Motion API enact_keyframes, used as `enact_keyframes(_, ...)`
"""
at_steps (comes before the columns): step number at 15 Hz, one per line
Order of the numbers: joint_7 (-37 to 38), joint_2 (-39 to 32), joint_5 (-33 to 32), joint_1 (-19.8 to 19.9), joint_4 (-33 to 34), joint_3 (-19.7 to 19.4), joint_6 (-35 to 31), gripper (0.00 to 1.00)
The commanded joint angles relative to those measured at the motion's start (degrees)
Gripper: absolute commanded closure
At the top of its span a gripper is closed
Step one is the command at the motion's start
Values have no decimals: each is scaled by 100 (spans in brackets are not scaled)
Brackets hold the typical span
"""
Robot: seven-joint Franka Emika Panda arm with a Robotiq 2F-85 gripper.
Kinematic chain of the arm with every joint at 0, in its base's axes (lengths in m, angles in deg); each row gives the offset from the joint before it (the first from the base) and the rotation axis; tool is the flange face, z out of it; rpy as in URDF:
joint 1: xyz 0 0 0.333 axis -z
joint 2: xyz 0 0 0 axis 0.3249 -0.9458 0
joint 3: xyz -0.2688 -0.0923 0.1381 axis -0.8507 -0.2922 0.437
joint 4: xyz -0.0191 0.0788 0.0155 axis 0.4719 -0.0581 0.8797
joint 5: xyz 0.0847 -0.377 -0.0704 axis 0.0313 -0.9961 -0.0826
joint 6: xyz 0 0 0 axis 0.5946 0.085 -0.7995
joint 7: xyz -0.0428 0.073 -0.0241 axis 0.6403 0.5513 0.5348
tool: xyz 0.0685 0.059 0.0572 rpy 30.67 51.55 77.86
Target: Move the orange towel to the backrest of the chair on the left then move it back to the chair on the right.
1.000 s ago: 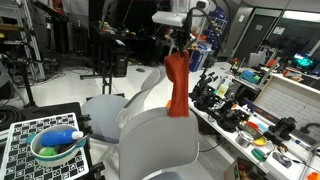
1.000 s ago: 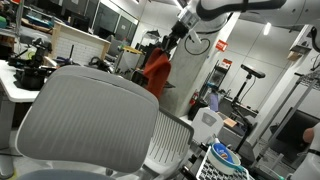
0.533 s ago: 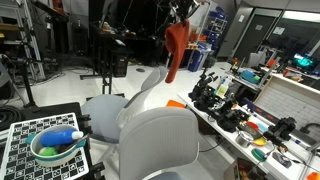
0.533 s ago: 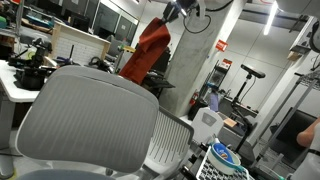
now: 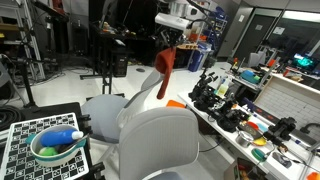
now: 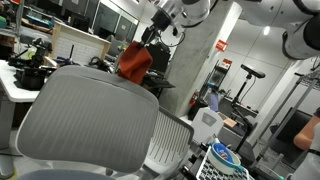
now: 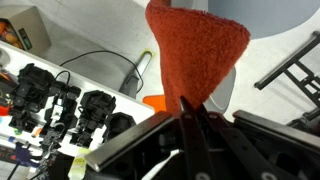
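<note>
Next, my gripper lets go of the orange towel over the top edge of the farther grey chair's backrest [image 5: 157, 87] [image 7: 197, 36]. The towel's lower end now hangs down beside that backrest, while my gripper still holds its upper part above the edge.
The orange towel [image 5: 165, 61] hangs in the air from my gripper [image 5: 170, 40], which is shut on its top. It hangs above the backrest of the farther grey chair [image 5: 148, 92]. In an exterior view the towel [image 6: 134, 60] hangs from the gripper [image 6: 150, 38] behind the big near chair backrest [image 6: 85, 115]. In the wrist view the towel [image 7: 195, 50] spreads out from the shut fingertips [image 7: 184, 103]. The nearer chair backrest [image 5: 158, 145] stands in front.
A cluttered bench [image 5: 245, 110] with black tools runs alongside the chairs. A checkerboard table [image 5: 30, 140] holds a bowl [image 5: 58, 147]. A small orange object [image 7: 155, 101] lies below the towel. The table [image 6: 225, 160] with the bowl stands near the chairs.
The towel has swung from above the near chair up and across, and now hangs lower over the farther chair's backrest. The gripper has kept hold of it.
</note>
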Motion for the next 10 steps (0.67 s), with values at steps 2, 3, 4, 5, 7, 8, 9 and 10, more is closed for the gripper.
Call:
enact_keyframes(2, -368, -367, -141, -53, 320, 186, 152, 99)
enact_keyframes(3, -417, -392, -167, -77, 327, 209, 169, 99)
enact_keyframes(4, -451, -402, -194, -104, 302, 228, 151, 99)
enact_keyframes(5, -468, -403, -229, -138, 282, 239, 134, 99)
enact_keyframes(7, -512, -409, -284, -189, 250, 267, 105, 99)
enact_keyframes(8, -518, -422, -313, -213, 251, 278, 95, 99)
enact_keyframes(9, -525, -434, -333, -234, 247, 286, 79, 99)
enact_keyframes(10, -486, -451, -366, -271, 234, 275, 33, 99)
